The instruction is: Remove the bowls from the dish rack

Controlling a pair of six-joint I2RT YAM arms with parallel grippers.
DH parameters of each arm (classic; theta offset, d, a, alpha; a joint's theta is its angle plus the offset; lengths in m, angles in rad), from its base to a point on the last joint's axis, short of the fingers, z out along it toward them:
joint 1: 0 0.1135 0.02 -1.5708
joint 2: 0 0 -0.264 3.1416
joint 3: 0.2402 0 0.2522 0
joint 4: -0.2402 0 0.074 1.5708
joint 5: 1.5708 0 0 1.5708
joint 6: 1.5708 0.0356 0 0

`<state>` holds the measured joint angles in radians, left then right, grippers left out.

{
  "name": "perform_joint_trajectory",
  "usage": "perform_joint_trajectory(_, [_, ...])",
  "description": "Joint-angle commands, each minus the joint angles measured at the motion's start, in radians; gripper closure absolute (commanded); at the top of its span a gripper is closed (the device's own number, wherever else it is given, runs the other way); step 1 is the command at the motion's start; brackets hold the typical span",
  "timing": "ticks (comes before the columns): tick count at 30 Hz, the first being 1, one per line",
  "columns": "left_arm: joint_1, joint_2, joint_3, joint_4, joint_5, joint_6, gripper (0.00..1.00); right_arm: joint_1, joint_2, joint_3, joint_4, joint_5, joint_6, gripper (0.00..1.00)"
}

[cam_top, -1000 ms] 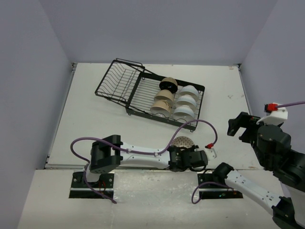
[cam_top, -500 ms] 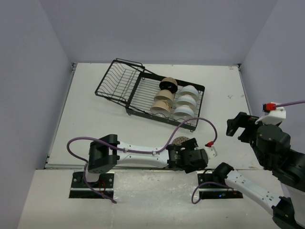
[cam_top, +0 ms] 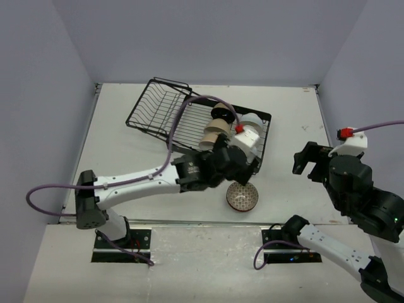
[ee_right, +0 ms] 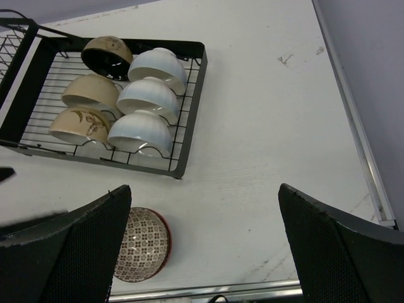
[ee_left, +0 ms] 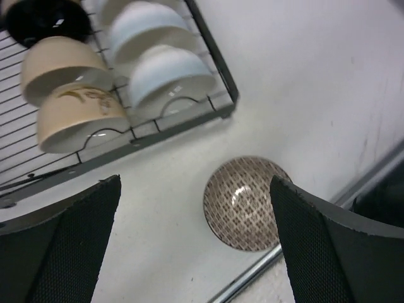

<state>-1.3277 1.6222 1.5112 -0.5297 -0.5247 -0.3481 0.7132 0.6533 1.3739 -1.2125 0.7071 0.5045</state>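
Next, I need to move my left gripper to the raised rim of the beige bowl (cam_top: 211, 145) (ee_left: 83, 121) nearest the front edge of the dish rack and close it there.
The black wire dish rack (cam_top: 184, 120) holds several bowls on their sides: three white ones (ee_right: 149, 96), two beige ones (ee_right: 91, 91) and a black-inside one (ee_right: 106, 55). A brown patterned bowl (cam_top: 242, 196) stands upright on the table near the front edge, also seen in the left wrist view (ee_left: 245, 202) and the right wrist view (ee_right: 142, 244). My left gripper (ee_left: 196, 252) hovers open and empty above the table, between the rack's near corner and that bowl. My right gripper (ee_right: 202, 252) hangs open and empty, high over the table's right side.
The rack's tilted basket section (cam_top: 154, 104) at the back left is empty. A metal strip (ee_right: 252, 291) runs along the table's front edge just in front of the patterned bowl. Grey walls enclose the table on three sides.
My left gripper opened and let go of the patterned bowl, which now stands on the table. The left arm then rose and swung back toward the rack. The right arm shifted slightly left.
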Motion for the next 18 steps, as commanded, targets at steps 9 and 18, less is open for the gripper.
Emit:
perform_joint_trajectory(9, [0.533, -0.284, -0.392, 0.373, 0.314, -0.626, 0.0, -0.001, 0.055, -0.074, 0.143, 0.018, -0.012, 0.01])
perform_joint_trajectory(18, [0.604, -0.294, -0.606, 0.594, 0.347, -1.075, 0.0, -0.038, 0.154, -0.269, 0.381, 0.057, -0.017, 0.01])
